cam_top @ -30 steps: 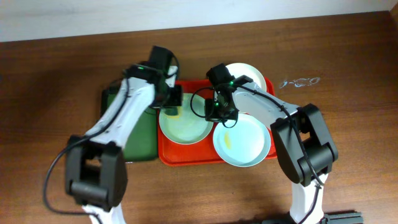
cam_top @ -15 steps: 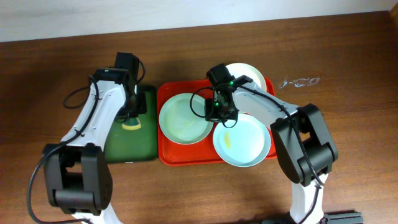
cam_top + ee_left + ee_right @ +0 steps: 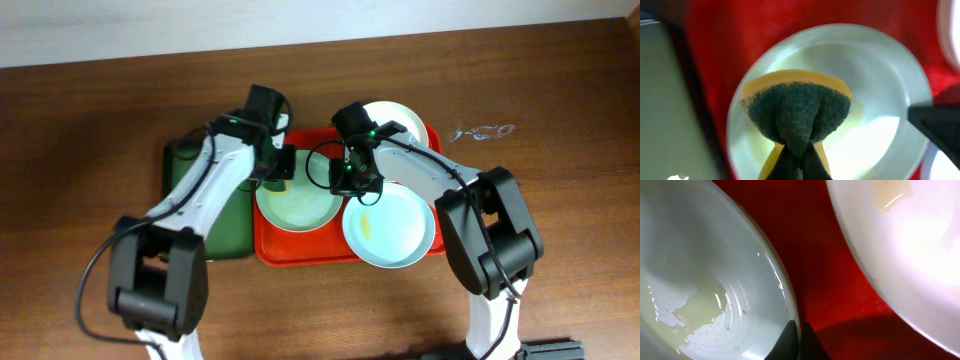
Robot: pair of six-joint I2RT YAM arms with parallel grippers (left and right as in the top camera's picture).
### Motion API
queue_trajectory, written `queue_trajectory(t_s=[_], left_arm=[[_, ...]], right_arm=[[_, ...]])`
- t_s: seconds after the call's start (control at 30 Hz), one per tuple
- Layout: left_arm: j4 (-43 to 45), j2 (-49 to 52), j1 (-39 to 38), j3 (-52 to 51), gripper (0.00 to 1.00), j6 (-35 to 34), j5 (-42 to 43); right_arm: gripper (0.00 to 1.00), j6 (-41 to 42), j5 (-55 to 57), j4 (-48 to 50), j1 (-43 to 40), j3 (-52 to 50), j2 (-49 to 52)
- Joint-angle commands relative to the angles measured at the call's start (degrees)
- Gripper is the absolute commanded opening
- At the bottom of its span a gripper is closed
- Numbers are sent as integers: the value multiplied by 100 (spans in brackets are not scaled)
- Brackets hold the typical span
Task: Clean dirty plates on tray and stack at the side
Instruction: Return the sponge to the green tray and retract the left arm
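Next, I let go of the yellow sponge with my left gripper near the middle of the dark green tray [image 3: 207, 212] beside the red tray.
The red tray [image 3: 300, 246] holds three plates. My left gripper [image 3: 279, 166] is shut on a sponge [image 3: 797, 110], yellow with a dark green scouring face, which is held above the left mint plate [image 3: 305, 205]. The sponge sits near the middle of that plate, a little to the left, in the left wrist view. My right gripper [image 3: 350, 181] is shut on the same plate's right rim [image 3: 790, 305], one finger inside and one outside. Wet streaks lie in the plate [image 3: 715, 280]. A second mint plate [image 3: 392, 230] with a yellowish smear sits at the front right. A cream plate [image 3: 398, 122] lies behind.
A dark green tray [image 3: 225, 222] lies against the red tray's left side. A small clear item [image 3: 481, 131] rests on the wood table at the right. A pale plate edge [image 3: 920, 240] is close to my right gripper [image 3: 800, 330], with bare red tray [image 3: 840, 280] between.
Half a second ago the left arm was out over the dark green tray; it has swung back right and the sponge is above the left plate again. The right arm has not moved.
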Motion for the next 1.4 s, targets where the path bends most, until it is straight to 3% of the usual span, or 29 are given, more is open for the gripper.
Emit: queue_trajectory(t_s=[0.0, 0.13, 0.37, 0.43, 0.5, 0.67, 0.7, 0.93, 1.13, 1.2, 1.37], left_arm=[[264, 498, -22, -11, 0, -74, 35], [310, 981, -142, -11, 0, -79, 168], [332, 1145, -562, 7, 0, -72, 2249], [291, 1097, -540, 48, 0, -72, 2476], [249, 955, -446, 72, 0, -72, 2015], [-92, 385, -308, 74, 0, -74, -614], [-122, 374, -315, 74, 0, -74, -763], [-122, 398, -369, -348, 0, -361, -522], [-35, 295, -356, -415, 0, -203, 1447], [-103, 61, -256, -205, 0, -203, 1351], [-382, -1038, 205, -44, 0, -203, -304]], right_arm=[[4, -59, -13, -4, -7, -11, 61], [4, -59, -13, -4, -7, -11, 61], [4, -59, -13, -4, -7, -11, 61], [4, -59, -13, -4, -7, -11, 61], [4, -59, -13, -4, -7, -11, 61], [4, -59, -13, -4, -7, -11, 61], [4, -59, -13, -4, -7, -11, 61], [4, -59, -13, -4, -7, -11, 61], [4, -59, -13, -4, -7, -11, 61], [4, -59, -13, -7, -7, -11, 61], [4, -61, -11, -4, -7, -11, 61]])
